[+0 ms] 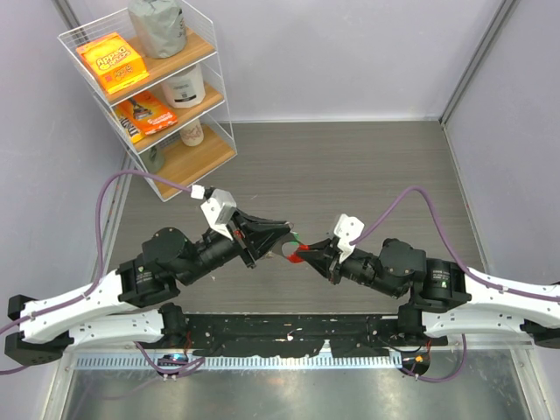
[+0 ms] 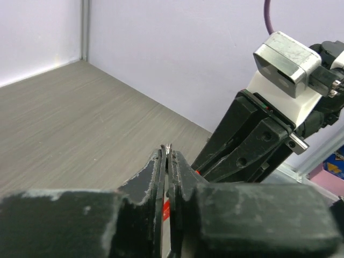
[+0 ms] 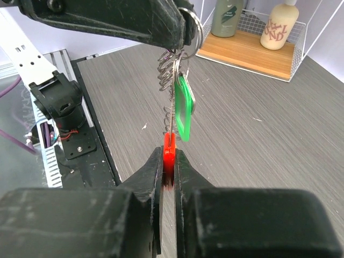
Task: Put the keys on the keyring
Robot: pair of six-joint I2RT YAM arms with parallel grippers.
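My right gripper will let go of the keyring on the middle of the grey table [image 1: 320,229], lower and farther outward than its own fingertips are now.
The keyring hangs in the air between my two grippers, above the grey table. My right gripper [image 3: 168,161] is shut on its red loop [image 3: 169,144], seen edge-on between the jaws. My left gripper [image 3: 183,29] is shut on a silvery ring [image 3: 196,27] at the top of the chain [image 3: 167,70]. A green-framed tag [image 3: 184,107] dangles from that ring beside the chain. From above, the left gripper [image 1: 283,237] and right gripper [image 1: 315,255] almost meet, with the red loop [image 1: 302,255] and green tag [image 1: 295,236] between them. In the left wrist view my gripper [image 2: 169,156] pinches the thin ring [image 2: 169,146].
A white wire shelf [image 1: 79,35] with orange boxes, a grey bag and bottles stands at the back left; its lowest board [image 3: 247,51] shows behind the left gripper. The black base rail [image 1: 289,337] runs along the near edge.
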